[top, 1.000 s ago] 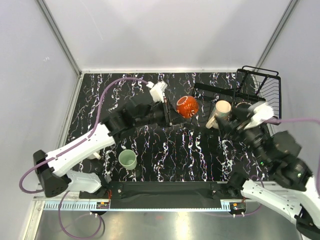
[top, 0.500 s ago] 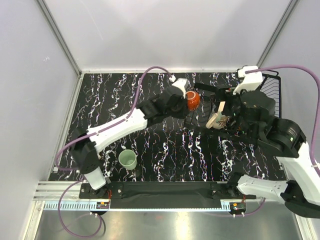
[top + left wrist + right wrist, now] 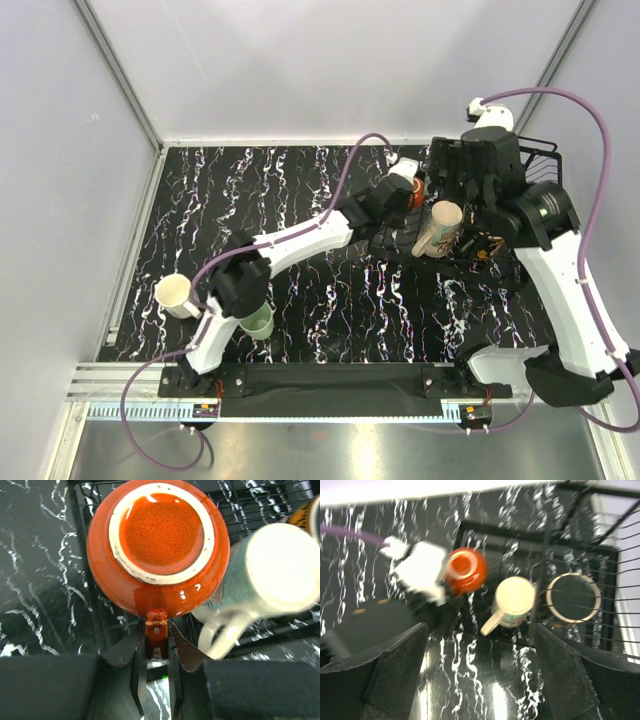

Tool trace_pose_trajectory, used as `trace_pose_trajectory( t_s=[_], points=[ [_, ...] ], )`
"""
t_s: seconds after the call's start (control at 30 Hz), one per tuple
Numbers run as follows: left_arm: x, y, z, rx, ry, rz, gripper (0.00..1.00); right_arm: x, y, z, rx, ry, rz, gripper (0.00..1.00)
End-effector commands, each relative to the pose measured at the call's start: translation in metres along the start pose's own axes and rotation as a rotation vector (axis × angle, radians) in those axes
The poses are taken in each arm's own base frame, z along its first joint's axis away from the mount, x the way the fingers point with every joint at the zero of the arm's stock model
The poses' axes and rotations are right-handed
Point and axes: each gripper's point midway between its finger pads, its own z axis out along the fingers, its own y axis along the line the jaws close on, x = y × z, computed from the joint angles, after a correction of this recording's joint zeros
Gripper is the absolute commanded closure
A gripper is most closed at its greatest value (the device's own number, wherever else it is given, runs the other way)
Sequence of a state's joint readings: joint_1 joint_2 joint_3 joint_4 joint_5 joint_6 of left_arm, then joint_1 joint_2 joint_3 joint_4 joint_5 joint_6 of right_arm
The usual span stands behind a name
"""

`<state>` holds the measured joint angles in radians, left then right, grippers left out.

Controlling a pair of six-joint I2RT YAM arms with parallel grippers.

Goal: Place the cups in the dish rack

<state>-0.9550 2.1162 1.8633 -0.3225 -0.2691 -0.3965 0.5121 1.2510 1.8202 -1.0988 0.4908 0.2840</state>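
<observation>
Next, I release the red mug from my left gripper base-up on the dish rack's wires (image 3: pixel 426 215), close beside the tilted pale mug.
My left gripper (image 3: pixel 156 645) is shut on the handle of the glossy red mug (image 3: pixel 157 545), which hangs base-up over the left edge of the black wire dish rack (image 3: pixel 260 505). In the top view the red mug (image 3: pixel 414 193) is half hidden by the left gripper (image 3: pixel 404 197). A pale mug with a cream base (image 3: pixel 440 228) lies tilted in the rack (image 3: pixel 530 160), next to the black patterned mug (image 3: pixel 572 597). My right gripper (image 3: pixel 480 680) is open and empty, high above the rack. The mint-green mug (image 3: pixel 257 320) and a cream-beige mug (image 3: pixel 175 295) stand at the near left.
The taller slotted wire section (image 3: pixel 535 185) stands at the rack's far right by the wall. The left arm (image 3: pixel 300 240) stretches diagonally across the black marbled table (image 3: pixel 330 300). Purple cables loop above both arms.
The left arm has carried the red mug right to the rack's left edge. The right arm has risen and drawn back from the pale mug. The cream-beige mug has come into view.
</observation>
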Motion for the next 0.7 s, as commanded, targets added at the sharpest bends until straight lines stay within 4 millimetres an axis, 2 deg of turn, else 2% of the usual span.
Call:
trace_pose_trajectory(
  t_s=[0.0, 0.07, 0.1, 0.17, 0.2, 0.27, 0.4, 0.43, 0.53, 0.67],
  points=[
    [-0.069, -0.019, 0.006, 0.004, -0.224, -0.003, 1.0, -0.002, 0.012, -0.004, -0.091, 0.026, 0.012, 0.06],
    [-0.074, -0.023, 0.014, 0.006, -0.241, 0.007, 1.0, -0.005, 0.011, -0.008, -0.116, 0.005, 0.028, 0.05],
    [-0.064, -0.022, 0.026, -0.003, -0.226, 0.027, 1.0, -0.01, 0.012, -0.01, -0.127, -0.017, 0.045, 0.05],
    [-0.067, -0.024, 0.034, -0.009, -0.237, 0.035, 1.0, -0.014, 0.011, -0.016, -0.144, -0.041, 0.059, 0.04],
    [-0.058, -0.022, 0.044, -0.019, -0.225, 0.051, 1.0, -0.014, 0.01, -0.018, -0.145, -0.047, 0.061, 0.04],
    [-0.062, -0.021, 0.049, -0.03, -0.248, 0.049, 1.0, -0.017, 0.006, -0.023, -0.143, -0.059, 0.061, 0.04],
    [-0.059, -0.022, 0.063, -0.03, -0.252, 0.065, 1.0, -0.018, 0.004, -0.028, -0.147, -0.07, 0.056, 0.04],
    [-0.051, -0.023, 0.071, -0.023, -0.237, 0.074, 1.0, -0.019, 0.002, -0.03, -0.145, -0.076, 0.059, 0.04],
    [-0.051, -0.037, 0.075, 0.05, -0.24, 0.088, 1.0, -0.02, 0.0, -0.033, -0.149, -0.09, 0.065, 0.04],
    [-0.032, -0.049, 0.085, 0.136, -0.207, 0.127, 1.0, -0.02, 0.003, -0.033, -0.162, -0.096, 0.067, 0.04]
  ],
)
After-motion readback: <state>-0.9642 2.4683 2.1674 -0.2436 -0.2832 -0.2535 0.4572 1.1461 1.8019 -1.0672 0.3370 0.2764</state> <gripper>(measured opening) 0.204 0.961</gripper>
